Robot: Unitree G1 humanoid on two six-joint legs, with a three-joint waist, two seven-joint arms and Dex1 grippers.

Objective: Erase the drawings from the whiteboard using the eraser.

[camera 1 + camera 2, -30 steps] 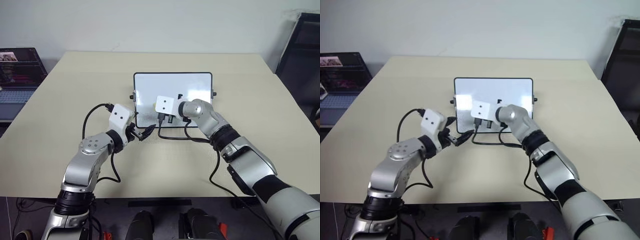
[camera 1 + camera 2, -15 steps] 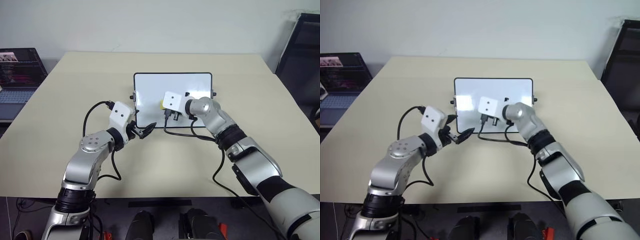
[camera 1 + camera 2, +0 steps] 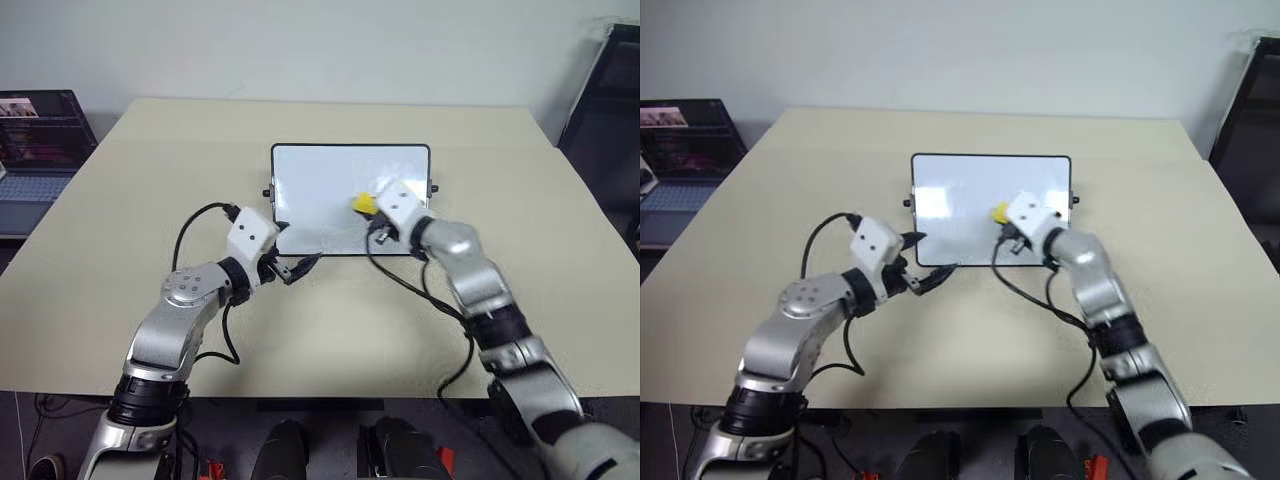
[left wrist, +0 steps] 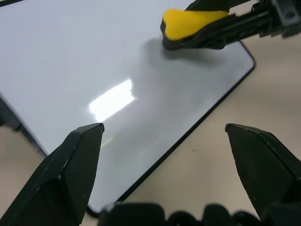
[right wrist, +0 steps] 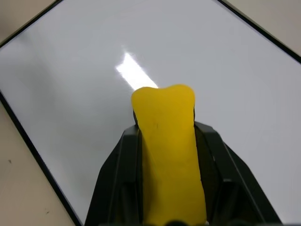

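My right gripper should set the eraser down on the table (image 3: 466, 270) next to the whiteboard's near corner, towards the dark furniture.
The whiteboard (image 3: 320, 190) stands propped at a tilt in the middle of the table, black-framed and glossy. The drawings are out of view; its surface looks plain white apart from a glare patch. My right gripper (image 3: 370, 209) hangs over the board's right half, shut on the eraser (image 3: 362, 203), whose yellow body sticks out past the black fingers (image 5: 117, 165) and rests on or just above the surface. At the board's near left corner my left gripper (image 4: 163, 127) is open, its fingers (image 3: 303, 264) empty and pointing along the near edge towards the eraser (image 4: 188, 21).
The beige table (image 3: 150, 180) spreads wide on all sides of the board. An open laptop (image 3: 35, 130) sits off the table's left side. A dark piece of furniture (image 3: 610, 90) stands at the right. Black cables (image 3: 400, 280) trail from both wrists.
My right gripper has swept the eraser from the board's lower middle to its right half and rolled its wrist. The left gripper shifted slightly right along the board's near edge.
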